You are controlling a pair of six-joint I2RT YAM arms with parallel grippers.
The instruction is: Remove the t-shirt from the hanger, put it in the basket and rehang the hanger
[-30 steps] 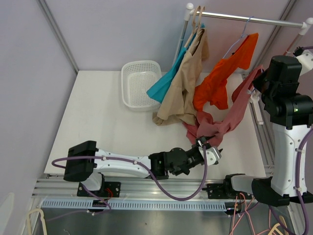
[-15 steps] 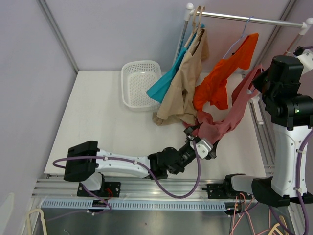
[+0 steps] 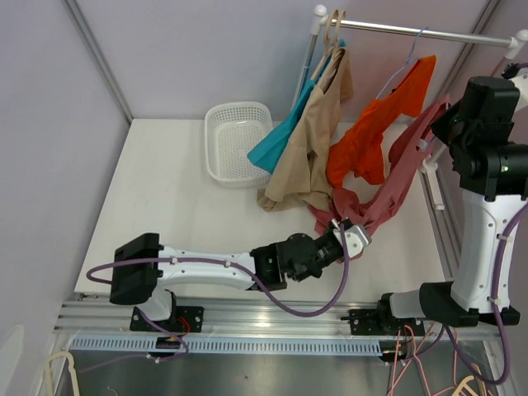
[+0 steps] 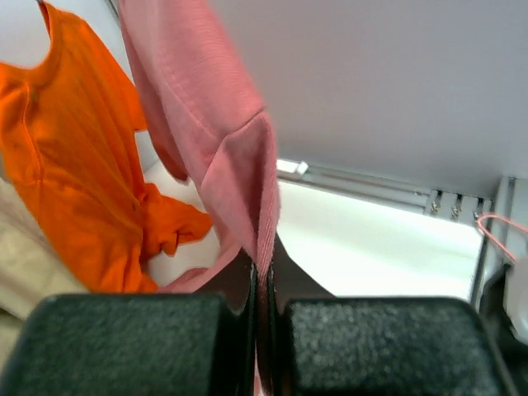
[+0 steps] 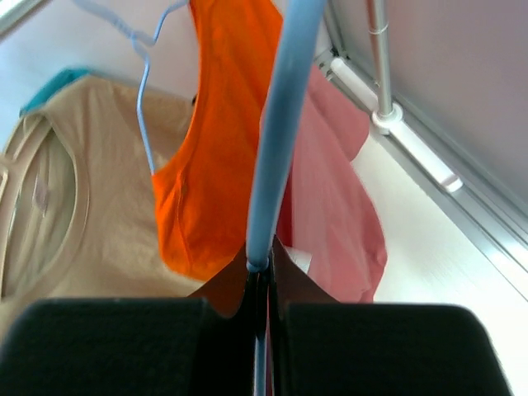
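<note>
Next, my right gripper releases the blue hanger, by then free of the pink t-shirt, on the metal bar (image 3: 478, 38), in the space between the orange t-shirt and the end post of the bar.
The pink t-shirt (image 3: 398, 175) hangs stretched between my two grippers, from upper right down to the table's near middle. My left gripper (image 3: 347, 230) is shut on its lower hem; in the left wrist view the folded pink t-shirt (image 4: 216, 124) edge runs down into the closed left gripper (image 4: 262, 282). My right gripper (image 5: 261, 268) is shut on the blue hanger (image 5: 280, 124), whose bar rises straight from the jaws, with the pink t-shirt (image 5: 340, 216) draped behind it. In the top view the right gripper (image 3: 435, 132) is high at the right, mostly hidden by its wrist.
An orange t-shirt (image 3: 373, 130) on a light hanger, a tan shirt (image 3: 311, 148) and a teal one (image 3: 275, 142) hang from the metal rail (image 3: 412, 33). A white basket (image 3: 238, 140) stands at the back. The rail's post (image 5: 381, 59) and the table edge lie to the right.
My left gripper moved up to the pink t-shirt's hem and closed on it. The right arm rose slightly with the hanger, pulling the t-shirt tauter.
</note>
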